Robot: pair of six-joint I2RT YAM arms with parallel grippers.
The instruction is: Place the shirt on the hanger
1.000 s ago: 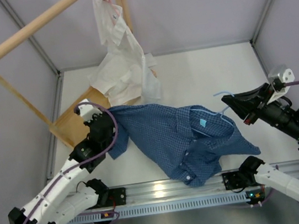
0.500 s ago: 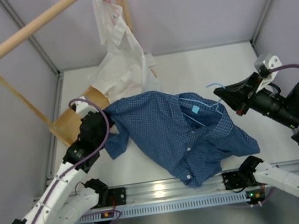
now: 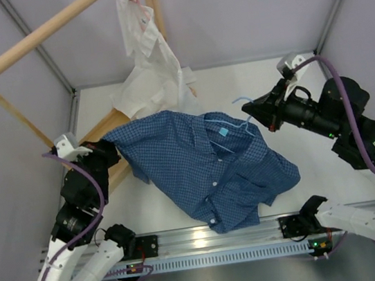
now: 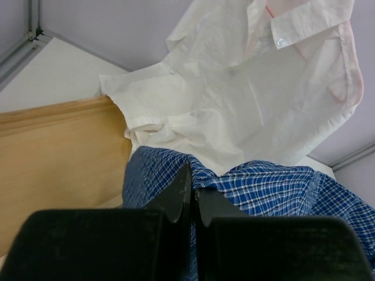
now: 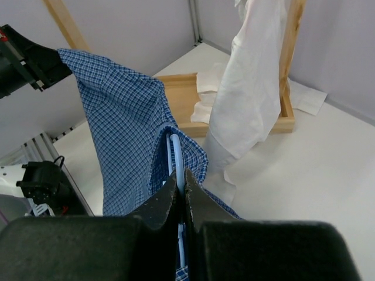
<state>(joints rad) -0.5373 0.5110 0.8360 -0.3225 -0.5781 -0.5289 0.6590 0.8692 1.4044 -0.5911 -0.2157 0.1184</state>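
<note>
My left gripper should grip the shirt (image 3: 192, 131) beside the collar before my right gripper leaves the hanger, because it holds the shirt's outer edge far from the hanger.
The dark blue checked shirt (image 3: 204, 162) hangs lifted between both arms above the white table. My left gripper (image 3: 108, 150) is shut on the shirt's left edge (image 4: 228, 184). My right gripper (image 3: 252, 112) is shut on the light-blue wire hanger (image 3: 240, 101), whose wire runs into the shirt's collar (image 5: 174, 149). The hanger's hook curls out just left of the right fingers in the top view. Most of the hanger is hidden inside the shirt (image 5: 120, 117).
A white shirt (image 3: 153, 68) hangs on a pinkish hanger from the wooden rack (image 3: 40, 35) at the back; its tail drapes on the rack's wooden base (image 3: 89, 158). It fills the left wrist view (image 4: 246, 82). The metal rail (image 3: 216, 245) runs along the front.
My left arm has risen and both arms have swung left, the right one also back, carrying the shirt and the hanger off the table toward the rack. The shirt now hangs stretched between the grippers.
</note>
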